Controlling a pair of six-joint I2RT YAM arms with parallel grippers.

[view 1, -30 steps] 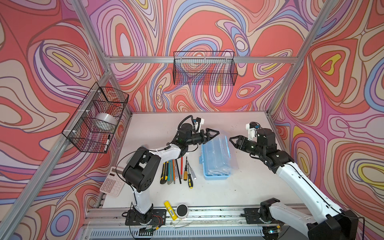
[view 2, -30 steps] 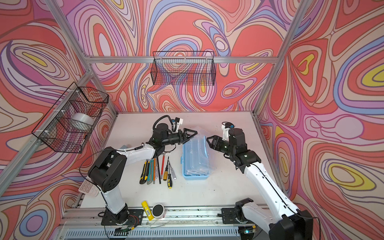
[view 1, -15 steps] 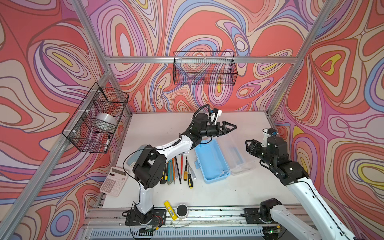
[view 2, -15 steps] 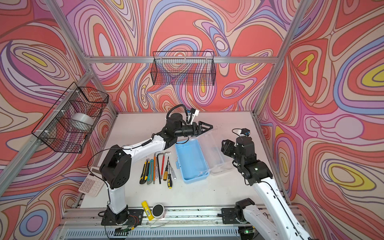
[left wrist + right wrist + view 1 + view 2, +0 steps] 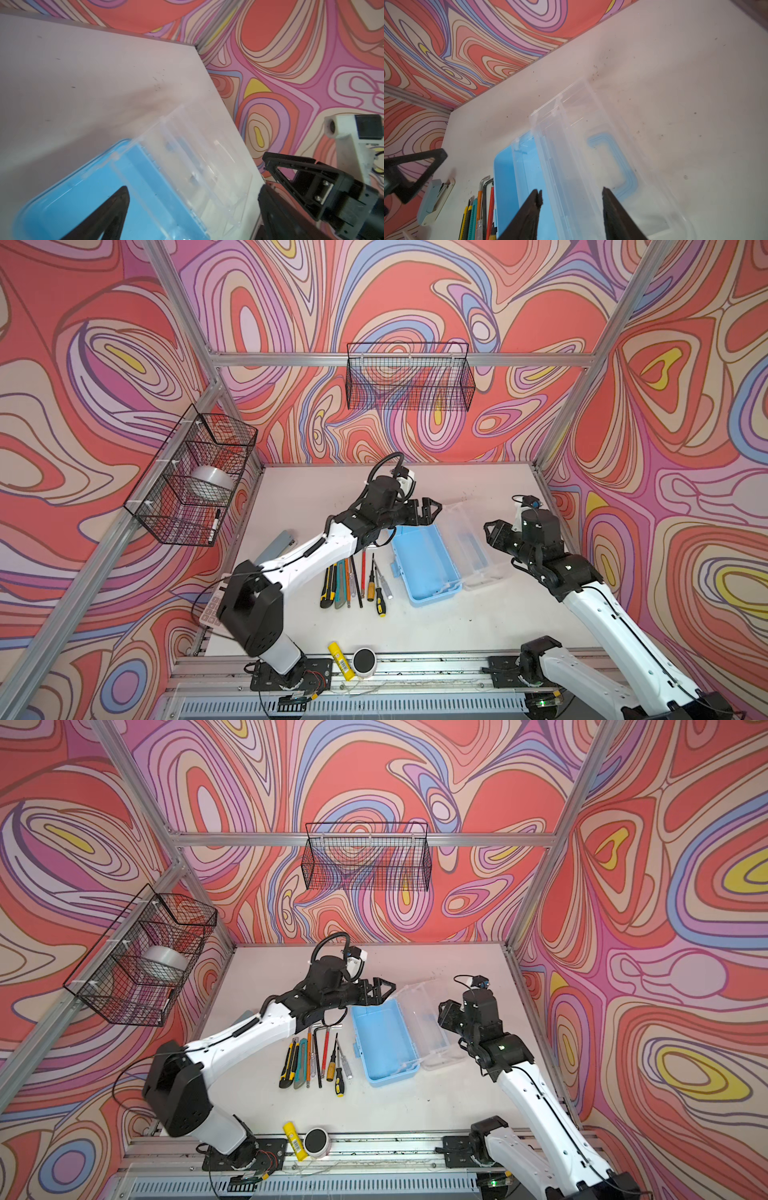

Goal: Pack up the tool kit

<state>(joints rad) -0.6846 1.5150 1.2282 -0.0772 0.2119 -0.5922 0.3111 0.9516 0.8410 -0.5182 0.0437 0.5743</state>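
Next, the left gripper closes on the middle of the red hex key (image 5: 363, 568), in the row beside the light-blue case.
The tool kit's light-blue case (image 5: 424, 568) (image 5: 384, 1048) lies open mid-table. Its clear lid (image 5: 469, 539) (image 5: 430, 1029) is folded flat to the right. Utility knives, hex keys and screwdrivers (image 5: 357, 580) (image 5: 320, 1056) lie in a row left of the case. My left gripper (image 5: 432, 510) (image 5: 384, 990) (image 5: 193, 199) hovers open over the case's far end, holding nothing. My right gripper (image 5: 494, 535) (image 5: 446, 1015) (image 5: 571, 195) stands open just right of the lid and above it, also holding nothing. Through the lid (image 5: 591, 155) shows the blue handle (image 5: 623, 166).
A grey-blue stapler (image 5: 276, 545) (image 5: 433, 199) lies left of the tools. A pink calculator (image 5: 212, 605) sits partly under the left arm. A yellow glue stick (image 5: 340, 659) and a round black-topped object (image 5: 364, 662) lie at the front edge. Wire baskets (image 5: 195, 481) (image 5: 409, 377) hang on the walls.
The case was already half-open a second ago; its lid has swung over to the right and lies flat. My left gripper rose toward the far end and opened wider. My right gripper drew back right.
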